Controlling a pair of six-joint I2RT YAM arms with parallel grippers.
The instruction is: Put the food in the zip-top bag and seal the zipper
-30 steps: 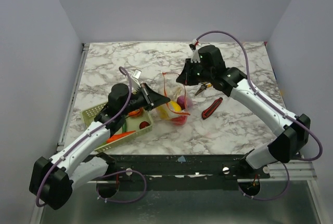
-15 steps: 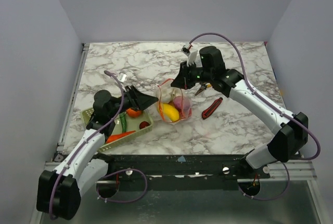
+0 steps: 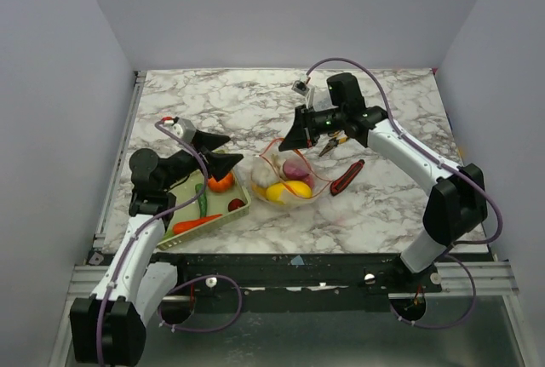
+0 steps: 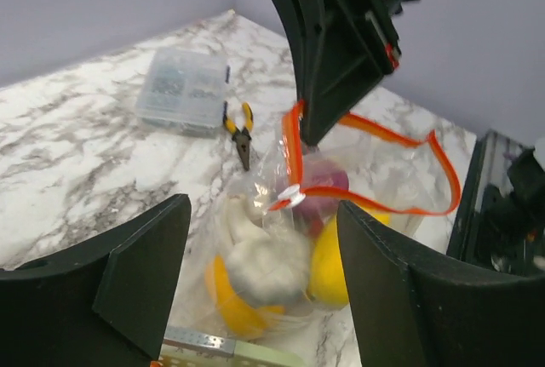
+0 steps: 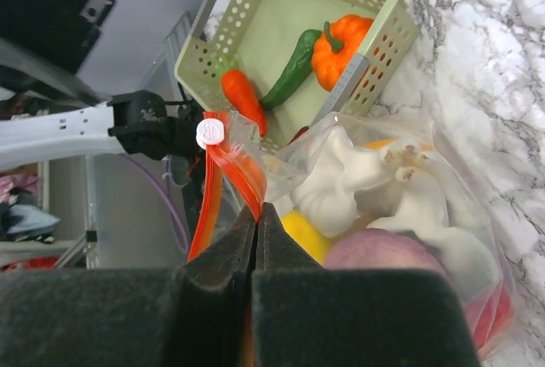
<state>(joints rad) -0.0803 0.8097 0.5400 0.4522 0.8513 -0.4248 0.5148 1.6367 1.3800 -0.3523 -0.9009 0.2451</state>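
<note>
My left gripper needs to take the slider end (image 5: pixel 210 132) before my right gripper, which holds only one side of the gaping zipper, pinches both sides together.
The zip-top bag (image 3: pixel 285 181) lies on the marble beside the basket, holding yellow, white (image 5: pixel 341 175) and purple (image 5: pixel 375 252) food. My right gripper (image 3: pixel 292 141) is shut on the zipper (image 5: pixel 243 175), the red-orange strip at the bag's mouth, and holds it up; a white slider (image 5: pixel 209 131) sits on the strip. My left gripper (image 3: pixel 232 150) is open and holds nothing, hanging left of the bag over the basket's far corner. In the left wrist view its fingers (image 4: pixel 140 273) frame the bag (image 4: pixel 272 256) from a short distance. An orange pumpkin (image 3: pixel 220 182), a carrot (image 3: pixel 196 223) and a green chili pepper (image 3: pixel 202 198) lie in the basket.
The pale green mesh basket (image 3: pixel 162 186) stands at the front left, touching the bag. A red-and-black utility knife (image 3: pixel 347 177) lies right of the bag. Pliers (image 4: pixel 241 133) and a clear box of small parts (image 4: pixel 183 90) lie behind the bag.
My left gripper opened at the bag's mouth and drew back left over the basket. A white piece now lies in the bag, which has sagged flatter. The right gripper kept its hold.
</note>
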